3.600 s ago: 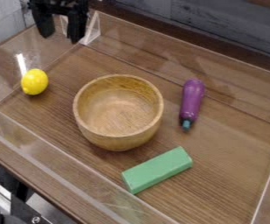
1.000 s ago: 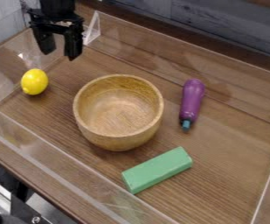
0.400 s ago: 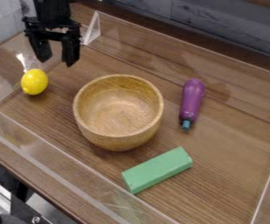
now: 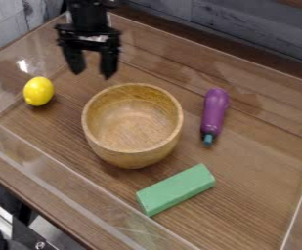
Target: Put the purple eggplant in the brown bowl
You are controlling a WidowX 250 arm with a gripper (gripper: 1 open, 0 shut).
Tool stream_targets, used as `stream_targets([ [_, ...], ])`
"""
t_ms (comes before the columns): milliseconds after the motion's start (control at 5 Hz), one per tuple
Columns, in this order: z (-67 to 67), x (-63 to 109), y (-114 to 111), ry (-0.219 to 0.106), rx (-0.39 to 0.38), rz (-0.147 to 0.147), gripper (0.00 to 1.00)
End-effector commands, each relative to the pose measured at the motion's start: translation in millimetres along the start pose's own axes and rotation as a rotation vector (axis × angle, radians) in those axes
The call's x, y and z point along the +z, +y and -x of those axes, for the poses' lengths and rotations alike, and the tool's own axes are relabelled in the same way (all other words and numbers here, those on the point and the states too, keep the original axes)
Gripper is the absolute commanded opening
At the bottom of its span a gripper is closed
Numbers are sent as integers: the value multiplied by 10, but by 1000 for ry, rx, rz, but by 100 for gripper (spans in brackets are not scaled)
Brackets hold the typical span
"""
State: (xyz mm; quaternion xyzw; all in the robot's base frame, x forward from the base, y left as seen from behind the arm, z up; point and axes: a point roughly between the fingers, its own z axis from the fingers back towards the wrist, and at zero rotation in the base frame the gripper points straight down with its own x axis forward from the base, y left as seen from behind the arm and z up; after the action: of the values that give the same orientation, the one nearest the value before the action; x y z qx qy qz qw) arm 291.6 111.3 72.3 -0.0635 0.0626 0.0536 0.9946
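Next, my gripper goes to the far half (image 4: 216,104) of the purple eggplant, away from its teal stem cap, and closes there.
The purple eggplant (image 4: 213,114) lies on the wooden table to the right of the brown bowl (image 4: 134,123), its teal stem cap pointing toward the front. The bowl is empty and sits in the middle of the table. My gripper (image 4: 91,68) hangs open, fingers pointing down, just behind the bowl's far-left rim, with nothing between its fingers. It is well to the left of the eggplant.
A yellow lemon (image 4: 37,91) rests at the left. A flat green block (image 4: 176,188) lies in front of the bowl to the right. Clear plastic walls (image 4: 36,181) enclose the table surface.
My gripper has swung to the right, from above the lemon to behind the bowl's rim, staying open. The eggplant, bowl, lemon and block have not moved.
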Motion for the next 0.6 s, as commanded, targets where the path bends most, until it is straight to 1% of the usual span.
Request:
stream_targets([
  [0,-112,244,-359,-92,-54,-9,100],
  [200,-159,242,-627,-107,-103,0,100],
  [400,-182,207,-757,-108,-120,5,100],
])
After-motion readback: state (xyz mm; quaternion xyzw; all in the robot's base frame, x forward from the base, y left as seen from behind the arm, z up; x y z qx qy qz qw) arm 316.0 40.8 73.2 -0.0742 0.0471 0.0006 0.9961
